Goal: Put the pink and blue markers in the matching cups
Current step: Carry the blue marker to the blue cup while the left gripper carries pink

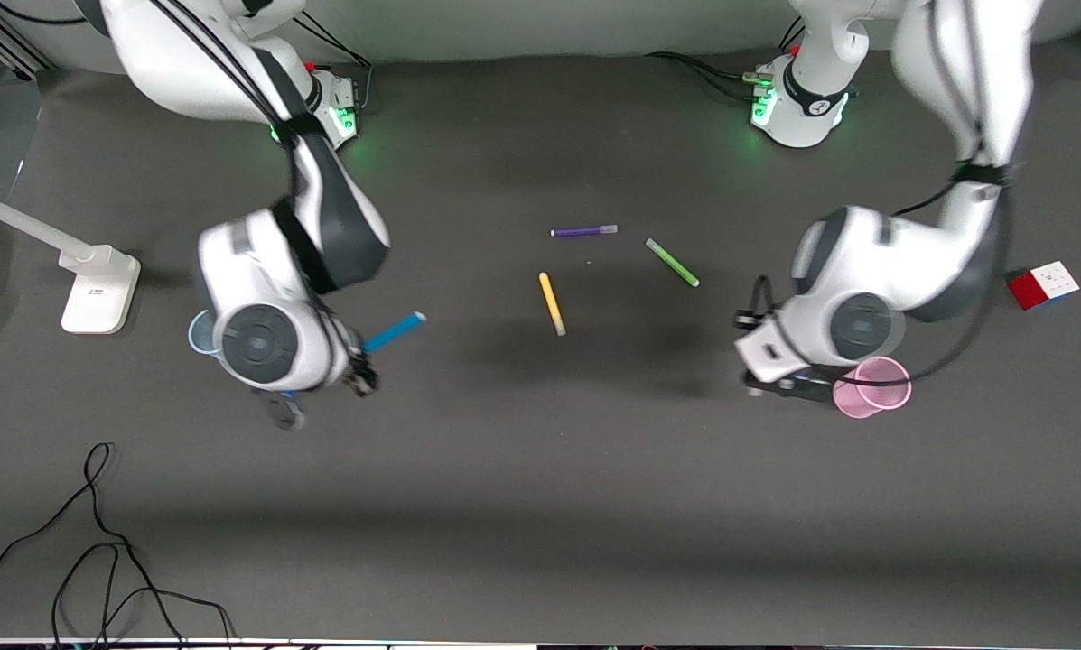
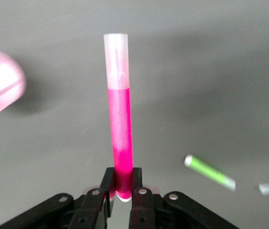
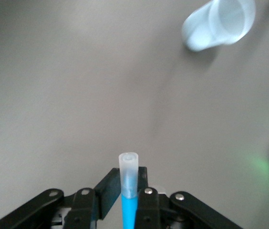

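Next, I let go of the pink marker with my left gripper inside the pink cup (image 1: 889,385), where it will lean on the cup's rim.
My right gripper (image 1: 359,366) is shut on the blue marker (image 1: 394,331), which sticks out over the table toward the middle. In the right wrist view the marker's pale cap (image 3: 129,167) points away between my shut fingers (image 3: 129,193). The pale blue cup (image 1: 200,332) stands beside my right wrist, mostly hidden by it; it also shows in the right wrist view (image 3: 219,24). My left gripper (image 2: 123,183) is shut on the pink marker (image 2: 120,129), pale cap end outward. In the front view the left gripper (image 1: 782,385) is beside the pink cup (image 1: 872,386), and the marker is hidden.
A yellow pen (image 1: 551,303), a lime-green pen (image 1: 672,262) and a purple pen (image 1: 583,231) lie mid-table. A colour cube (image 1: 1043,284) sits at the left arm's end, a white stand (image 1: 97,289) at the right arm's end. Black cables (image 1: 97,542) lie nearer the camera.
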`<state>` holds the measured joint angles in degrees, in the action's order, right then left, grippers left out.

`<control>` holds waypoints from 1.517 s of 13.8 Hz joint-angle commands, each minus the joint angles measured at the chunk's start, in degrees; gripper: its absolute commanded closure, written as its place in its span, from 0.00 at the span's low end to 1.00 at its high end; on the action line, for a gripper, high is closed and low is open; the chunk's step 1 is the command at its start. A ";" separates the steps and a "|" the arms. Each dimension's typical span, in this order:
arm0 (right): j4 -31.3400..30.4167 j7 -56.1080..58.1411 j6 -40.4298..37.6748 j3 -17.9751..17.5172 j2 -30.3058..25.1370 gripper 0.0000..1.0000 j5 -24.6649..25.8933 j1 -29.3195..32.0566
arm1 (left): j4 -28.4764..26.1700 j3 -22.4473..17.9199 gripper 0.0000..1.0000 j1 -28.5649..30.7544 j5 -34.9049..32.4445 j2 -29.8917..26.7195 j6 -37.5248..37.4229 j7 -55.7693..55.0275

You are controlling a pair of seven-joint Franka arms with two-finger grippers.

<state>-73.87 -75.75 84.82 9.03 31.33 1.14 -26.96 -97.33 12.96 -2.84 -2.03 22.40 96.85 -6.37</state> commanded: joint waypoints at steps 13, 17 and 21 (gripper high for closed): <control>-22.52 -1.58 12.71 17.07 -2.59 1.00 30.59 -1.07 | 21.10 0.05 1.00 15.06 -6.05 13.60 -29.25 6.03; -28.77 -6.87 17.65 17.08 -2.68 1.00 33.75 -1.69 | 26.49 0.05 1.00 14.71 -6.14 19.87 -30.33 4.08; -31.50 -8.88 18.88 17.08 -2.68 1.00 34.81 -2.31 | 27.19 0.14 1.00 14.36 -6.05 21.98 -29.53 3.91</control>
<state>-102.51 -82.15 101.82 25.53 30.35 33.97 -28.27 -72.99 13.01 12.36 -7.24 42.99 68.72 -1.39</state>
